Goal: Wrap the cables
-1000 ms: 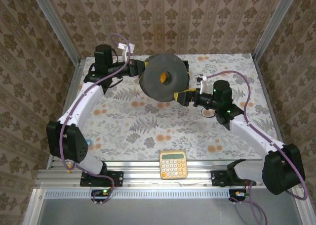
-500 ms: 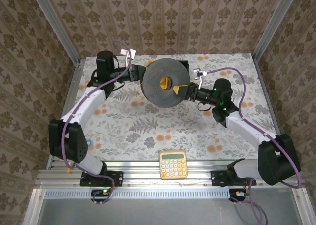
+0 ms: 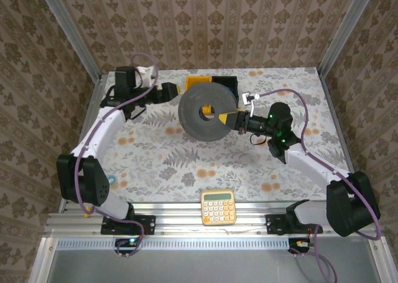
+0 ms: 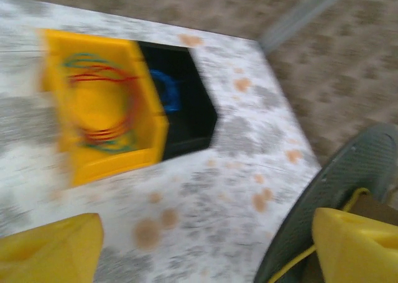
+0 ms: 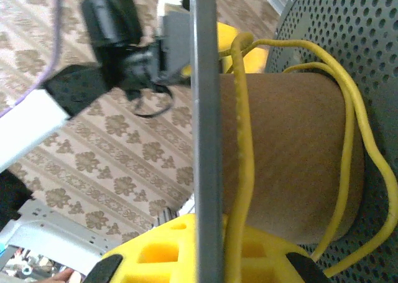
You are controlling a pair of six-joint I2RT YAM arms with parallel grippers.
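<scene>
I should use my right gripper to set the grey spool down on the table (image 3: 210, 145), in between the bins and the yellow calculator.
The yellow cable (image 5: 239, 171) runs in loose loops around the brown cardboard core (image 5: 292, 152) of a grey spool (image 3: 203, 114) held up in the air over mid-table. My right gripper (image 5: 205, 258) is shut on the spool's thin grey flange (image 5: 205, 109), with the cable passing just beside its fingers. In the top view the right gripper (image 3: 225, 116) meets the spool's right side. My left gripper (image 3: 169, 91) stands open to the left of the spool and apart from it. In the left wrist view its yellow fingertips (image 4: 50, 245) frame bare tabletop, with the spool (image 4: 348, 171) and a strand of cable (image 4: 305, 258) at the right.
A yellow bin (image 3: 198, 82) holding a red-orange wire coil (image 4: 102, 109) and a black bin (image 3: 225, 83) holding a blue coil (image 4: 166, 91) stand behind the spool. A yellow calculator (image 3: 218, 206) lies at the near edge. Wallpapered walls enclose the table.
The left gripper opened, let go of the spool and drew back left. The right gripper closed on the spool's flange. The spool shifted slightly nearer, uncovering the bins.
</scene>
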